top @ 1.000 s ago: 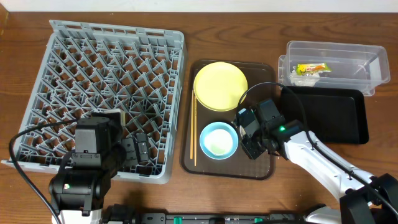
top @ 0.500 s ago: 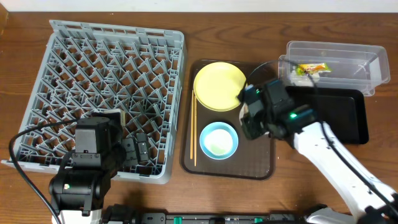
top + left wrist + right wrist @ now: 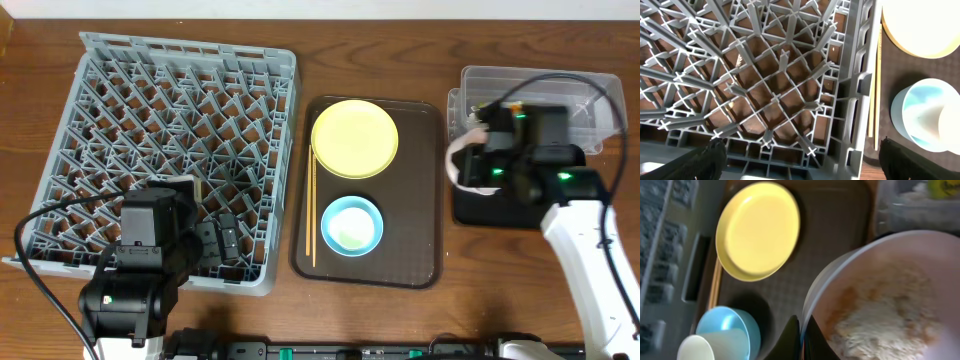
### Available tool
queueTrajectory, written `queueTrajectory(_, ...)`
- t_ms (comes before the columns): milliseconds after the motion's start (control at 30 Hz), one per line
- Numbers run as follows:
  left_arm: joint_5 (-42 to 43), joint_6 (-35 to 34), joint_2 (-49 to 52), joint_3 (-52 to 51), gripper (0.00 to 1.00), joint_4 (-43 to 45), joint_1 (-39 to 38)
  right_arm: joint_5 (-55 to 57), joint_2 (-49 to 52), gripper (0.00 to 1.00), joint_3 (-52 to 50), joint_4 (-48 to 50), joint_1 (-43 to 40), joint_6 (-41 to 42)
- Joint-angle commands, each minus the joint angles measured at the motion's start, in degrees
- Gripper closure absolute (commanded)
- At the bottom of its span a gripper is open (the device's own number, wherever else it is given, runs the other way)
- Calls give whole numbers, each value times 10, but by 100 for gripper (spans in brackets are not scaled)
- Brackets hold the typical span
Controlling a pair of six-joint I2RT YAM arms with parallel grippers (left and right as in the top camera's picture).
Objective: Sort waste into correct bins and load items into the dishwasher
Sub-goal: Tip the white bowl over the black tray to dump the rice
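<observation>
My right gripper has the white bowl. It will let the bowl go on the middle of the yellow plate (image 3: 351, 136) (image 3: 758, 231).
My right gripper (image 3: 802, 340) is shut on the rim of a white bowl (image 3: 890, 295) holding rice-like grains (image 3: 880, 325). In the overhead view it holds this bowl (image 3: 462, 160) above the left end of the black tray (image 3: 475, 208), next to the clear tub (image 3: 590, 100). The snack wrapper (image 3: 942, 187) lies in the tub. The yellow plate (image 3: 354, 138), the light-blue bowl (image 3: 352, 225) and the chopsticks (image 3: 312, 210) lie on the brown serving tray (image 3: 420, 230). My left gripper (image 3: 802, 167) is open and empty over the near right corner of the grey dish rack (image 3: 180, 150).
A small pale cup-like thing (image 3: 695, 347) sits inside the light-blue bowl. The chopsticks (image 3: 876, 85) lie along the serving tray's left edge, close to the rack wall (image 3: 855, 100). My right arm covers most of the black tray.
My right gripper has carried the white bowl up off the serving tray and to the right, from beside the blue bowl to over the black tray's left end. The left arm has not moved.
</observation>
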Motion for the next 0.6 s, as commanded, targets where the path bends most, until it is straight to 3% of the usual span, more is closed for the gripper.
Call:
queueTrajectory(0,6,-1,-1,12,2,-2,-2,-141,26,99,0,0,-69,12)
queueTrajectory(567,6,-1,-1,12,2,-2,-2,-415,183,99,-3,-3,-222,-9)
